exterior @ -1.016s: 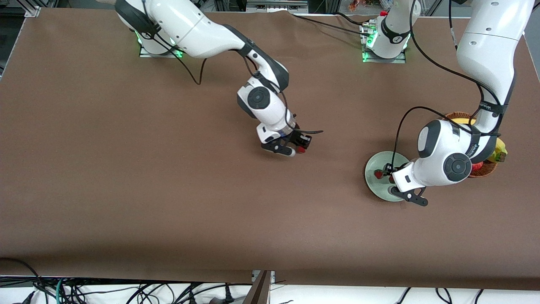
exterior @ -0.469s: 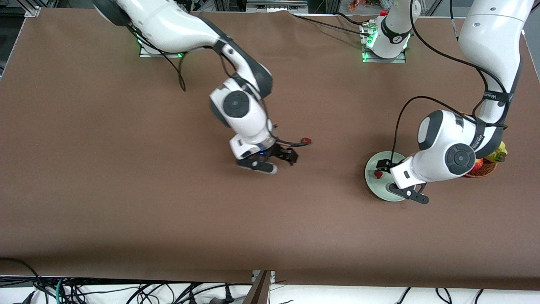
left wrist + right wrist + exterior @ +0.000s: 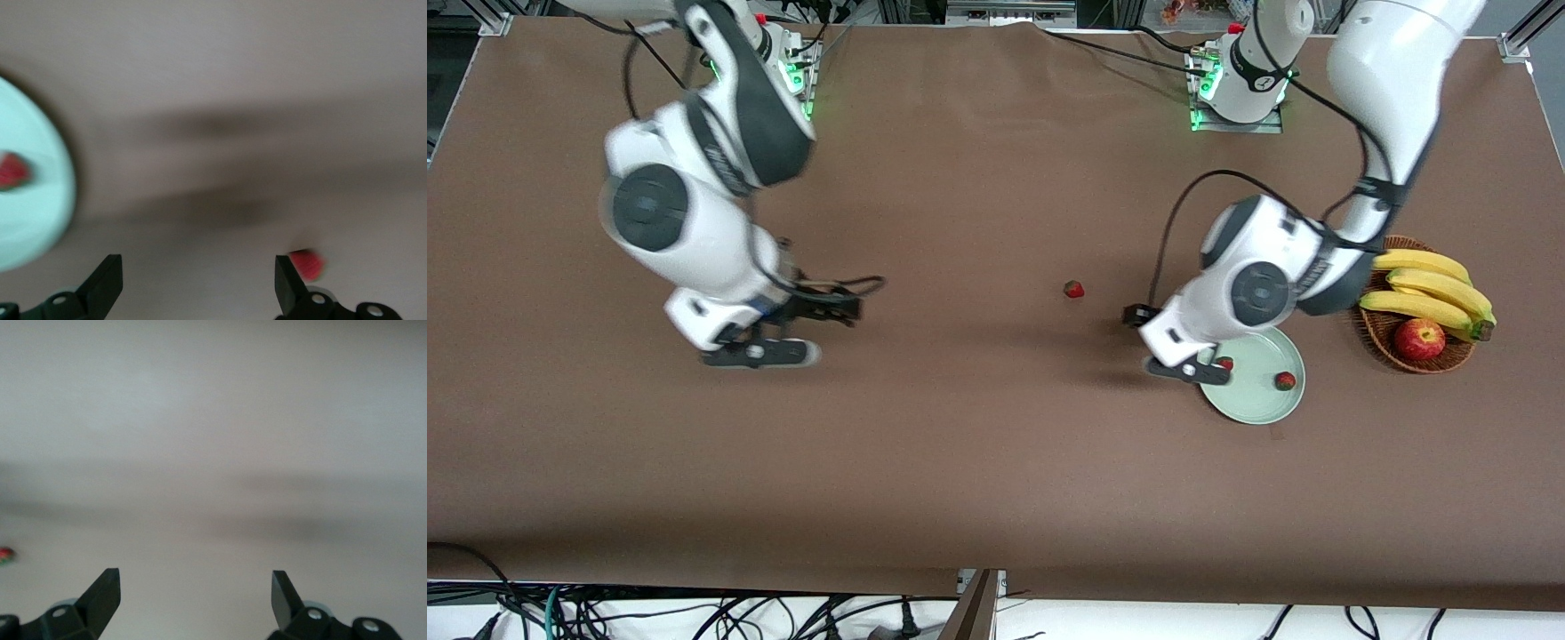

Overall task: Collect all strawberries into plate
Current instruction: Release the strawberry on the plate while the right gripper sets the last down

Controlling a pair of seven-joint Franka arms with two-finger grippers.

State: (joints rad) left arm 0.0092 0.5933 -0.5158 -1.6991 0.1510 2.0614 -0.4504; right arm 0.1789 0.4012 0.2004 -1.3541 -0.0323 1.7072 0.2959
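The robot's left gripper needs to close around the middle of the loose strawberry (image 3: pixel 1073 289) (image 3: pixel 307 265) on the brown table, since the other strawberries are already lying in the plate.
The pale mint-green plate (image 3: pixel 1258 404) lies toward the left arm's end of the table, with two strawberries in it (image 3: pixel 1225 363) (image 3: pixel 1285 380). A third strawberry (image 3: pixel 1074 289) lies alone on the brown table near the middle. My left gripper (image 3: pixel 1161 343) hangs open and empty beside the plate's rim, on the side toward that loose berry. The left wrist view shows the plate (image 3: pixel 40 220), a berry (image 3: pixel 12 170) in it, and the loose strawberry (image 3: pixel 305 263) just outside one fingertip (image 3: pixel 285 280). My right gripper (image 3: pixel 800 331) is open and empty over bare table toward the right arm's end.
A brown wicker basket (image 3: pixel 1369 333) with bananas (image 3: pixel 1432 284) and a red apple (image 3: pixel 1418 338) stands next to the plate at the left arm's end. Cables hang off the table's front edge.
The right gripper opened, left its strawberry on the table and swung away toward its own end. The left gripper opened over the plate, which now holds two berries, and moved off toward the middle.
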